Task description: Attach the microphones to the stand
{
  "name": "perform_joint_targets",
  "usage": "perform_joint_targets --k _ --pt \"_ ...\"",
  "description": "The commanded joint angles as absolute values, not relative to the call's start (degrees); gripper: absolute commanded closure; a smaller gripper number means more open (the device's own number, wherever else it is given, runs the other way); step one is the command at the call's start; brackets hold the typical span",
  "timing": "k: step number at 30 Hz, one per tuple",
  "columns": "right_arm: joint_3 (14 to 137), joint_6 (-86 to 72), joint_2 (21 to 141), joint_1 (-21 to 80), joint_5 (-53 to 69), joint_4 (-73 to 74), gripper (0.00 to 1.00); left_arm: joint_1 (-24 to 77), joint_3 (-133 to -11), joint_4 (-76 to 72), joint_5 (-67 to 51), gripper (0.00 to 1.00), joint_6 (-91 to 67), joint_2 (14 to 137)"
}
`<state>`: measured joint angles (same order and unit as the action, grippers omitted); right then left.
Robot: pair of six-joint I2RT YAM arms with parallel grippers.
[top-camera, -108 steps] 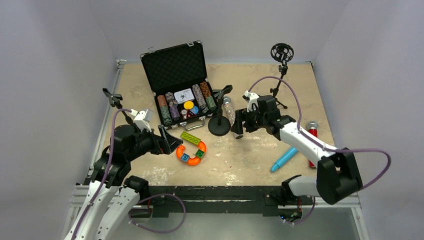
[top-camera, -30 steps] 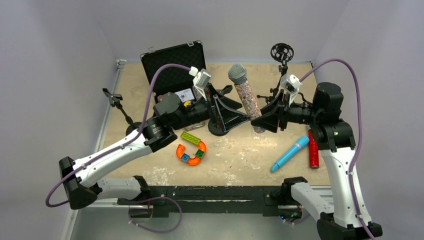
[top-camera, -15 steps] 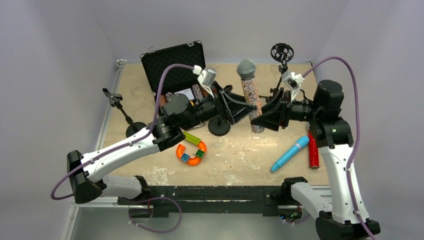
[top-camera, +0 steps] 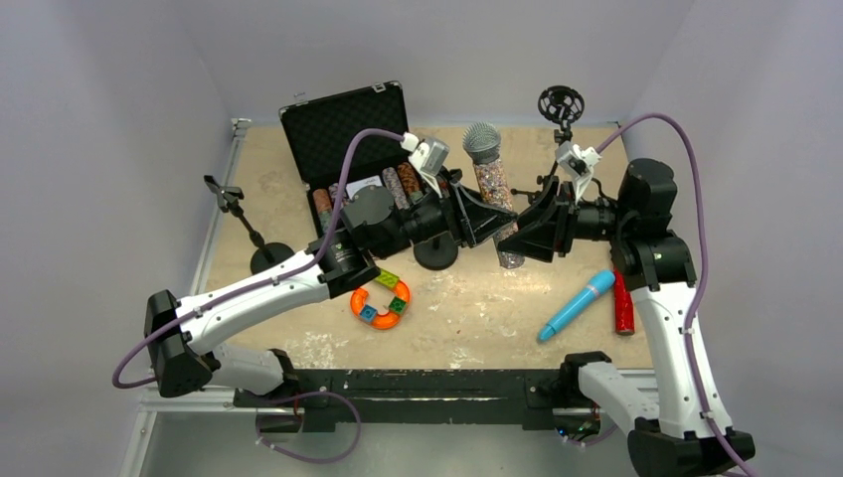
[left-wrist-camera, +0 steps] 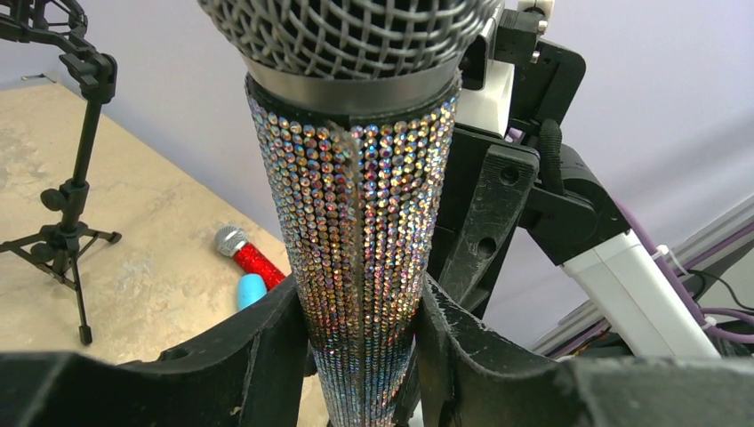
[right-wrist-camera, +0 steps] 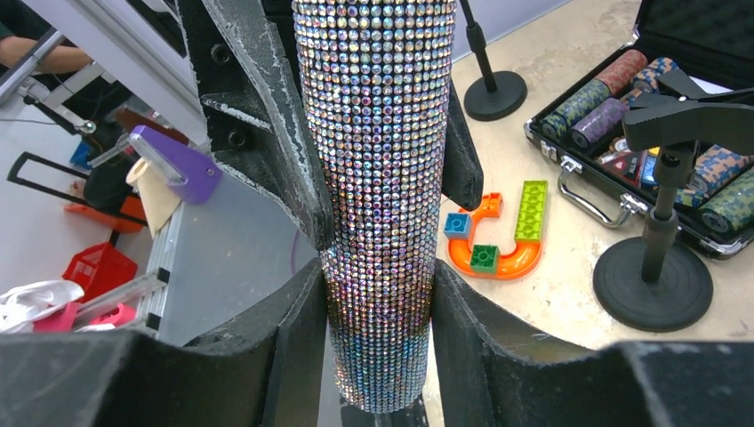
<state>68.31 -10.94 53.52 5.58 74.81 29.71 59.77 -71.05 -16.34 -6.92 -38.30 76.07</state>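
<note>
My right gripper is at the lower end of the glitter microphone, which has to go into the tripod's ring mount, so it should take the microphone just below its mesh head (top-camera: 487,165).
The silver-pink glitter microphone (top-camera: 491,194) stands upright in the air, grey mesh head on top, between my two grippers. My left gripper (left-wrist-camera: 363,311) is shut on its body, with both fingers pressed against the sides. My right gripper (right-wrist-camera: 378,302) flanks its lower end from the other side. Its fingers (right-wrist-camera: 298,347) lie close against the glitter, and I cannot make out whether they press. The round-base stand (right-wrist-camera: 653,280) with its clip is just left of the microphone. The red microphone (top-camera: 622,298) and the light-blue one (top-camera: 577,305) lie on the table at the right.
An open black case (top-camera: 343,134) of poker chips stands at the back. An orange toy with bricks (top-camera: 381,298) lies near the front. A second clip stand (top-camera: 266,255) is at the left. A tripod with a ring mount (top-camera: 562,102) is at the back right.
The left arm reached right and its fingers closed round the glitter microphone. The microphone went from tilted to upright and shifted slightly right.
</note>
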Motion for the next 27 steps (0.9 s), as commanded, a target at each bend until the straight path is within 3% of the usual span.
perform_joint_targets --k 1,3,6,12,17,27 --pt "69.46 -4.87 53.26 5.71 75.04 33.43 0.42 59.95 -71.80 -18.76 -7.32 1.00 -34.50 73.57" --pt "72.11 4.14 53.35 5.71 72.30 40.45 0.18 59.79 -70.78 -16.32 -7.68 1.00 -31.97 71.57" --pt "78.43 17.66 53.71 5.71 68.55 52.58 0.03 59.21 -70.17 -9.37 -9.00 1.00 -28.21 68.86" --pt "89.62 25.45 56.24 5.71 68.19 62.38 0.01 59.05 -69.17 -2.77 -16.34 1.00 -23.05 66.76" --pt "89.54 10.90 58.86 6.34 74.25 50.40 0.01 59.22 -71.67 -2.33 -22.12 1.00 -23.10 69.43" --pt "87.99 -7.04 61.96 9.88 69.88 37.13 0.02 59.75 -74.75 -4.76 -25.55 1.00 -25.42 73.58"
